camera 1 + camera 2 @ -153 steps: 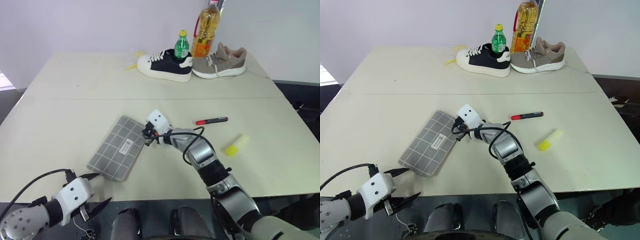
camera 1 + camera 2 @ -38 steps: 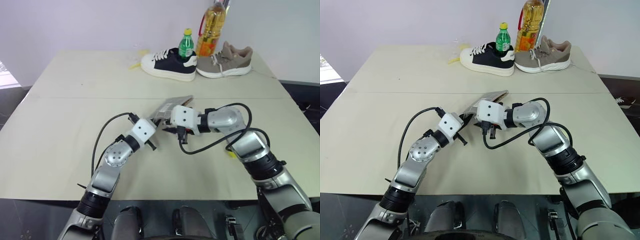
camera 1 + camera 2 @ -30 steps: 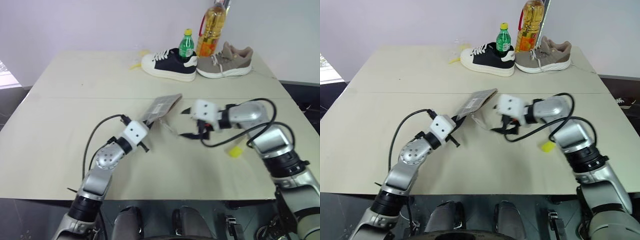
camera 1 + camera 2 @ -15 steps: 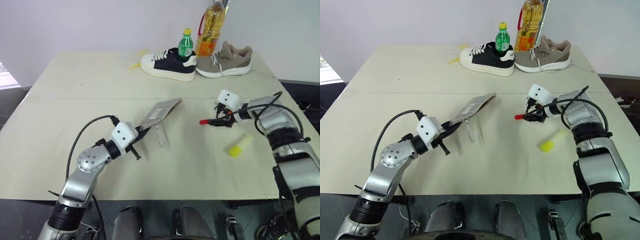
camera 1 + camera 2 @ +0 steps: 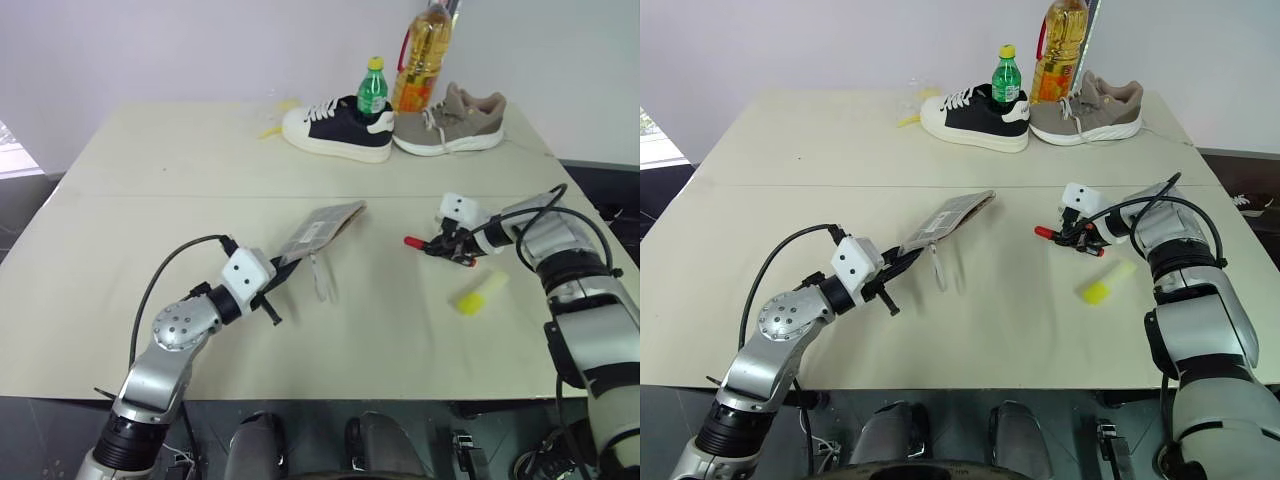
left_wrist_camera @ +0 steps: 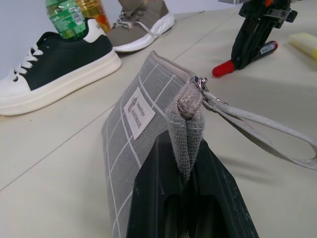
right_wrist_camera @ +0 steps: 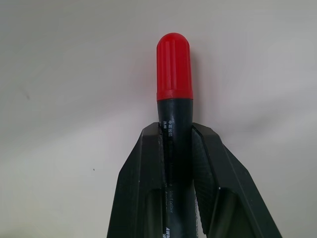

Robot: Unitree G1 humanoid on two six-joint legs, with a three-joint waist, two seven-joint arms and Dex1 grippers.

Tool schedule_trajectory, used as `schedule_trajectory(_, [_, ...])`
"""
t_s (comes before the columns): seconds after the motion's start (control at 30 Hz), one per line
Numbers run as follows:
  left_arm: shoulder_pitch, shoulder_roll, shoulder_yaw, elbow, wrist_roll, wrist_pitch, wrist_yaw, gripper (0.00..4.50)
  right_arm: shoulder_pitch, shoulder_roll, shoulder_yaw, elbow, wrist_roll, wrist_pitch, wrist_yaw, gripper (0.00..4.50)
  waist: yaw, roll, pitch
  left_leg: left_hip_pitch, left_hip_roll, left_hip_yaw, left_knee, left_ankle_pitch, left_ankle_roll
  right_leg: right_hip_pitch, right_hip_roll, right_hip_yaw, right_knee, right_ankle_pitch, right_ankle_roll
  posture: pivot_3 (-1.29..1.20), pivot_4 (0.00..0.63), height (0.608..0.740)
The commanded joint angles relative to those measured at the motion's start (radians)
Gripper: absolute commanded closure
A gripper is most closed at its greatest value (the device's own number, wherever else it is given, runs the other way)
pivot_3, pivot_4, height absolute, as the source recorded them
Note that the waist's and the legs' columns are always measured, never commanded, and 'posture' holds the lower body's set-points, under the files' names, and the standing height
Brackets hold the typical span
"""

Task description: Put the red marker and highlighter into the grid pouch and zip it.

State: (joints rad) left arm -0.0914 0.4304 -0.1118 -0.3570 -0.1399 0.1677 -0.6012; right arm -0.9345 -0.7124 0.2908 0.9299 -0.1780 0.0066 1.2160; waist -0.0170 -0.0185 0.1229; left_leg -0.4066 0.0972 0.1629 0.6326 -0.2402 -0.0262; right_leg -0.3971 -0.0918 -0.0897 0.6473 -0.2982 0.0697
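My right gripper will release the red marker inside the opening of the grid pouch (image 5: pixel 343 219), across from my left gripper.
My left gripper (image 5: pixel 278 268) is shut on one end of the grid pouch (image 5: pixel 320 222), holding it tilted up off the table near the middle. In the left wrist view the pouch (image 6: pixel 130 115) shows its white label, and the grey pull cord (image 6: pixel 257 130) hangs loose from the zipper. To the right, my right gripper (image 7: pixel 175 130) is shut on the black barrel of the red marker (image 7: pixel 174 64), whose red cap sticks out past the fingers. The marker (image 5: pixel 414 242) is low over the table. The yellow highlighter (image 5: pixel 480 293) lies on the table just in front of that gripper.
Along the far edge stand a black-and-white sneaker (image 5: pixel 335 130), a tan sneaker (image 5: pixel 450 120), a green bottle (image 5: pixel 372 85) and a tall oil bottle (image 5: pixel 418 55). A yellow scrap (image 5: pixel 268 131) lies left of the sneakers.
My right gripper swung right from beside the pouch to the marker, came down over it and closed on its barrel. My left gripper kept hold of the pouch and moved left with it.
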Motion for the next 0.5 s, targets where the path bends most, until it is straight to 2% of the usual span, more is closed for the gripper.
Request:
schedule_trajectory(0.03, [-0.015, 0.003, 0.037, -0.02, -0.019, -0.017, 0.005, 4.5, 0.024, -0.027, -0.042, -0.19, 0.009, -0.1, -0.055, 4.26, -0.001, 0.001, 0.001, 0.0, 0.0, 0.0, 0.0, 0.001, -0.001, 0.0, 0.0, 0.0, 0.0, 0.0, 0.0, 0.0, 0.15, 0.705])
schedule_trajectory(0.27, [-0.032, -0.005, 0.027, -0.011, -0.039, -0.019, -0.016, 4.5, 0.133, -0.041, -0.086, -0.565, 0.023, -0.105, -0.137, 4.26, 0.001, 0.002, 0.001, 0.0, 0.0, -0.001, 0.0, 0.001, -0.002, 0.0, 0.0, 0.0, 0.0, 0.0, 0.0, 0.0, 0.15, 0.705])
schedule_trajectory(0.5, [-0.043, -0.007, 0.018, 0.001, -0.046, -0.025, -0.03, 4.5, 0.155, -0.034, -0.093, -0.695, 0.019, -0.062, -0.177, 4.26, 0.003, 0.002, 0.001, 0.0, 0.0, -0.001, 0.0, 0.001, -0.002, 0.0, 0.0, 0.0, 0.0, 0.0, 0.0, 0.0, 0.15, 0.705])
